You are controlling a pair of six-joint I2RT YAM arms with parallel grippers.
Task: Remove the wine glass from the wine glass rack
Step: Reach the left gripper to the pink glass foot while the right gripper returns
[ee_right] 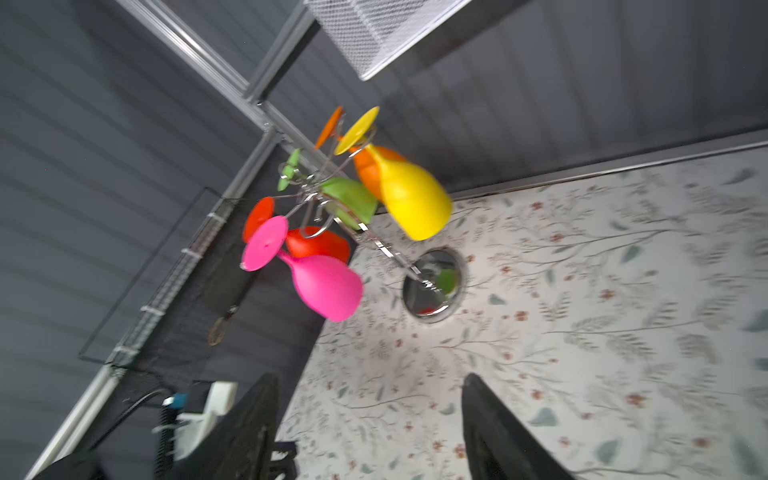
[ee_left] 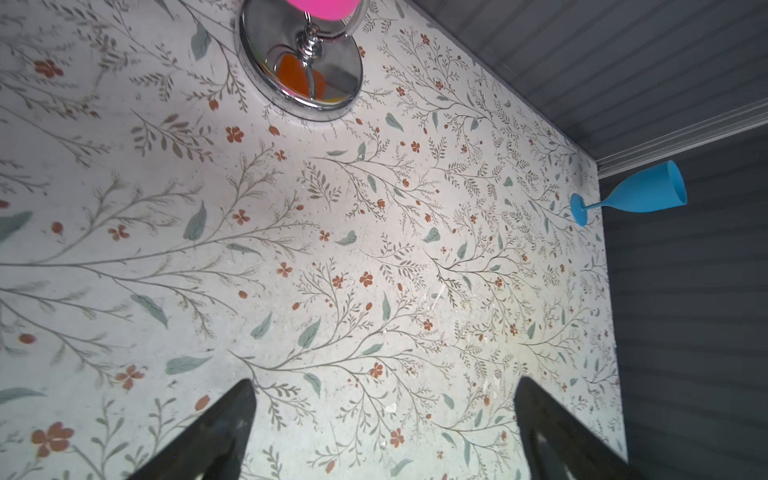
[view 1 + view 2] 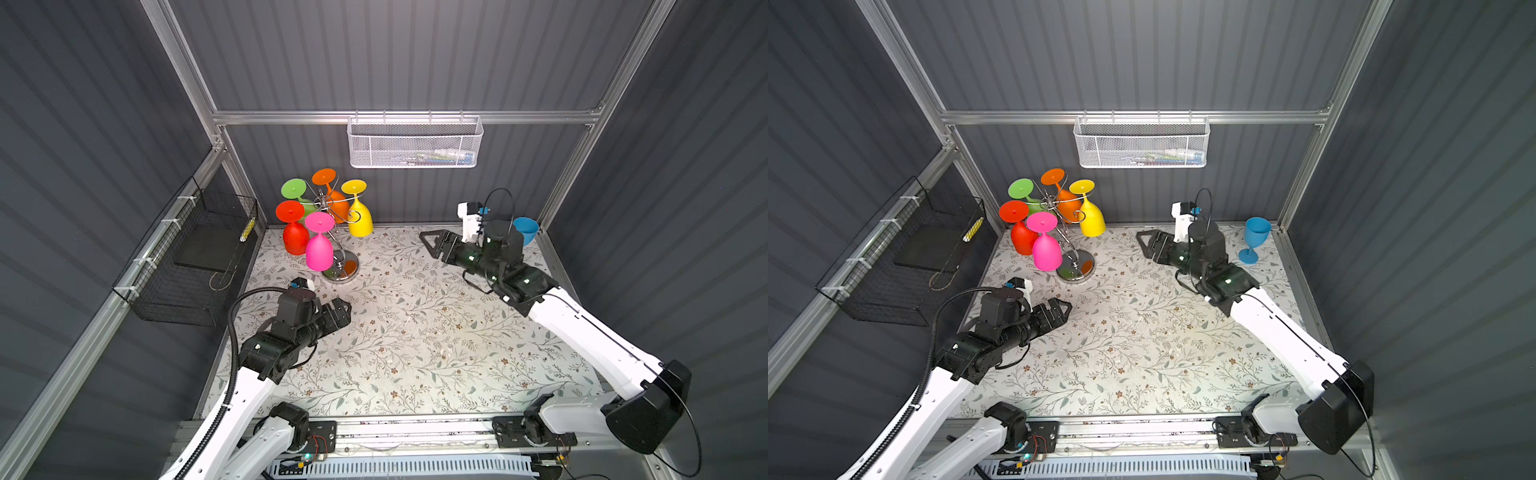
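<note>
The pink wine glass hangs at the front of the rack, and I need to close my left gripper on the edge of the upturned foot point(image 3: 308, 225) of that glass.
The chrome wine glass rack point(image 3: 344, 269) stands at the back left of the floral table. Several glasses hang upside down from its arms: pink point(image 3: 319, 249), red point(image 3: 295, 239), yellow point(image 3: 360, 220), orange point(image 3: 336, 201) and green point(image 3: 294, 189). The rack's mirror base point(image 2: 299, 62) shows in the left wrist view, and the right wrist view shows the whole rack point(image 1: 432, 286). My left gripper point(image 3: 343, 307) is open and empty, low in front of the base. Right of the rack and apart from it, my right gripper point(image 3: 428, 245) points at it, open and empty.
A blue wine glass point(image 3: 1256, 235) stands upright in the back right corner, behind my right arm. A white mesh basket point(image 3: 415, 143) hangs on the back rail. A black wire basket point(image 3: 195, 257) is fixed to the left wall. Grey walls enclose the table point(image 3: 415, 332).
</note>
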